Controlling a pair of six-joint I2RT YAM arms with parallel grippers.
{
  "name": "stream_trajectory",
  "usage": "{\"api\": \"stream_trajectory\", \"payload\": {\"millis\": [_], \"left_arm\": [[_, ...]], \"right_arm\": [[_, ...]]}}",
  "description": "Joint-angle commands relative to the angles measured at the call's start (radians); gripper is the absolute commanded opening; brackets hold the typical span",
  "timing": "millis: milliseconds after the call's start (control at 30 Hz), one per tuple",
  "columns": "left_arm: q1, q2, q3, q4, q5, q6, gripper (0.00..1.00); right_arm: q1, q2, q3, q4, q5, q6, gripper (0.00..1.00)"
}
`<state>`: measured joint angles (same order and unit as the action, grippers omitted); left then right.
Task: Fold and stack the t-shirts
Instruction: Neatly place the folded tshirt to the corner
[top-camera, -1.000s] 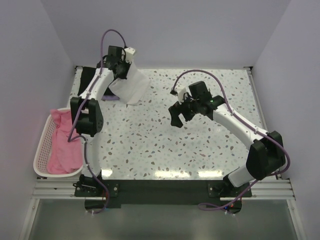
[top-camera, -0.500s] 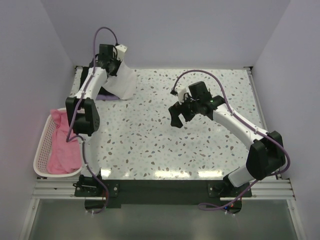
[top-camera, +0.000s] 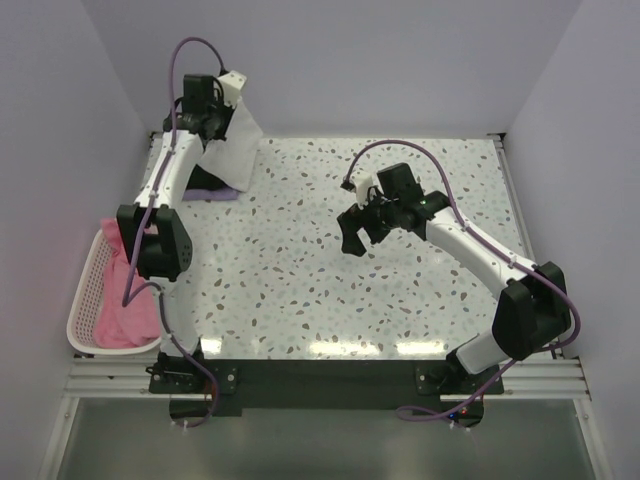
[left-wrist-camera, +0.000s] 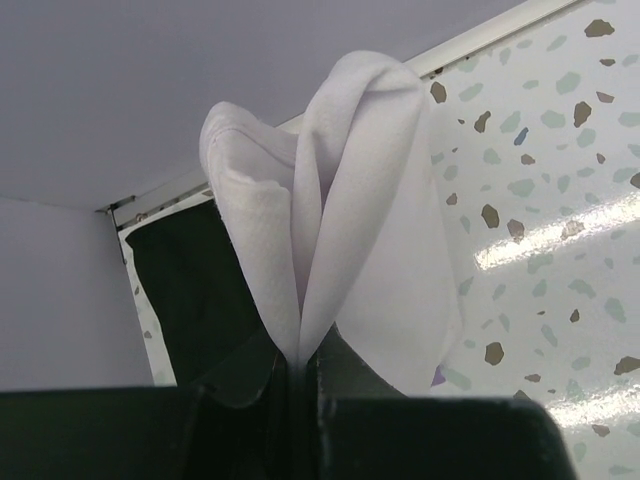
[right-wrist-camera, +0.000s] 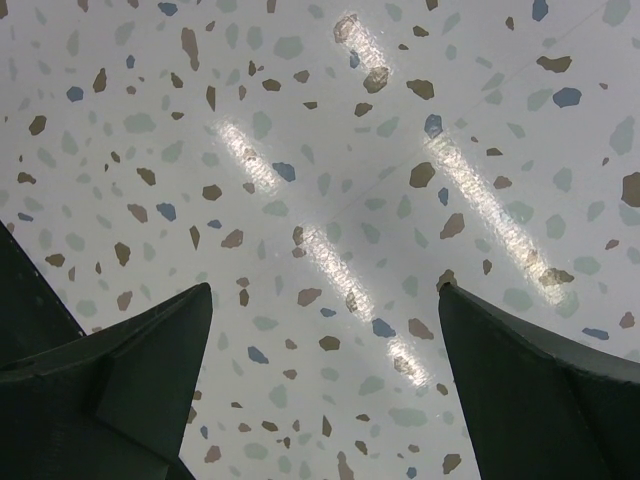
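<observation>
I should let go of the white t-shirt with my left gripper on top of the black t-shirt (top-camera: 201, 163) (left-wrist-camera: 285, 306), near the back rail.
My left gripper (top-camera: 212, 122) is shut on a folded white t-shirt (top-camera: 233, 152), which hangs from it at the table's back left corner. In the left wrist view the white t-shirt (left-wrist-camera: 345, 230) rises in two folds from between the shut jaws (left-wrist-camera: 297, 365). Under it lie a black t-shirt (top-camera: 172, 152) and a lavender one (top-camera: 215, 193), both partly hidden; the black one also shows in the left wrist view (left-wrist-camera: 190, 290). Pink t-shirts (top-camera: 125, 290) fill the basket at the left. My right gripper (top-camera: 350, 236) is open and empty above the table's middle (right-wrist-camera: 325, 300).
A pale pink lattice basket (top-camera: 82, 300) stands at the left edge beside the left arm. The speckled table (top-camera: 330, 290) has raised rails at the back and right. Grey walls close in on three sides.
My left gripper has carried the white t-shirt leftward and toward the back corner, over the black and lavender shirts. The right arm has not moved.
</observation>
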<state>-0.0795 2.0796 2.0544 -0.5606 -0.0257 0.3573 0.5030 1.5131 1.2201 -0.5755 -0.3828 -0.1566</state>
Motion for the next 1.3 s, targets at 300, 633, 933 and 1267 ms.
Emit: {"api": "stream_trajectory", "payload": {"millis": [300, 633, 933, 1267], "left_arm": [[0.011, -0.073, 0.058, -0.056, 0.079, -0.038, 0.00], [0.007, -0.102, 0.081, -0.096, 0.135, -0.093, 0.00], [0.007, -0.105, 0.150, -0.134, 0.136, -0.100, 0.00], [0.007, -0.096, 0.145, -0.125, 0.116, -0.090, 0.00]], "right_arm": [[-0.004, -0.031, 0.007, -0.012, 0.024, -0.001, 0.98], [-0.003, -0.022, 0.010, -0.015, 0.019, -0.001, 0.99], [-0.003, -0.022, 0.010, -0.014, 0.015, -0.001, 0.99], [-0.004, -0.022, 0.010, -0.018, 0.021, -0.004, 0.99]]}}
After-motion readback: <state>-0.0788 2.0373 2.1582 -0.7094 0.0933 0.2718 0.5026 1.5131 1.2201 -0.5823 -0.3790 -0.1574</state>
